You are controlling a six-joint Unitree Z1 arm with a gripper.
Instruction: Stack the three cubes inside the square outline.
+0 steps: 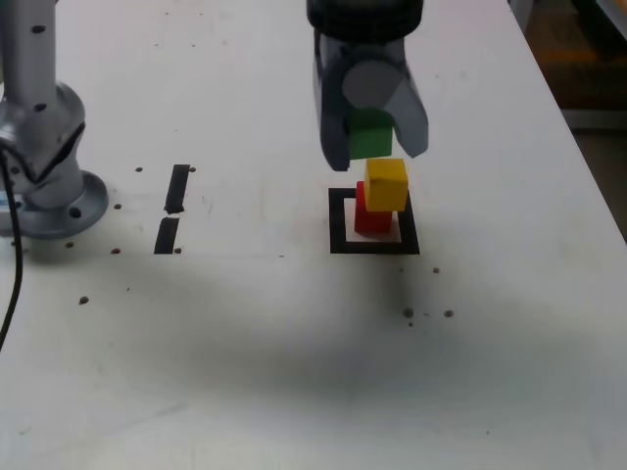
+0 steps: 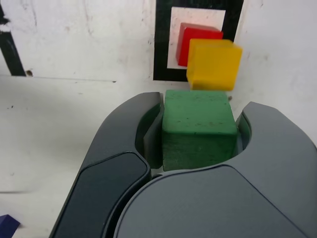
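Note:
The robot's gripper will release the green cube, now just above and behind the stack, on top of the yellow cube (image 1: 389, 159) (image 2: 214, 68), so that it becomes the highest block of the stack.
The red cube (image 1: 368, 217) stands inside the black square outline (image 1: 340, 221), and the yellow cube (image 1: 387, 184) sits on top of it, shifted a little toward the exterior view's right. My gripper (image 1: 370, 137) hangs just above and behind the stack, shut on the green cube (image 1: 370, 134). In the wrist view the green cube (image 2: 198, 128) fills the space between the dark fingers (image 2: 148, 124), with the yellow cube (image 2: 214, 64), the red cube (image 2: 197, 42) and the outline (image 2: 162, 44) beyond it. The green cube is clear of the yellow one.
The arm's grey base (image 1: 44, 147) stands at the exterior view's left with a black cable (image 1: 10, 294). Two short black bar marks (image 1: 172, 208) lie between the base and the outline. The white table's edge (image 1: 588, 166) runs down the exterior view's right.

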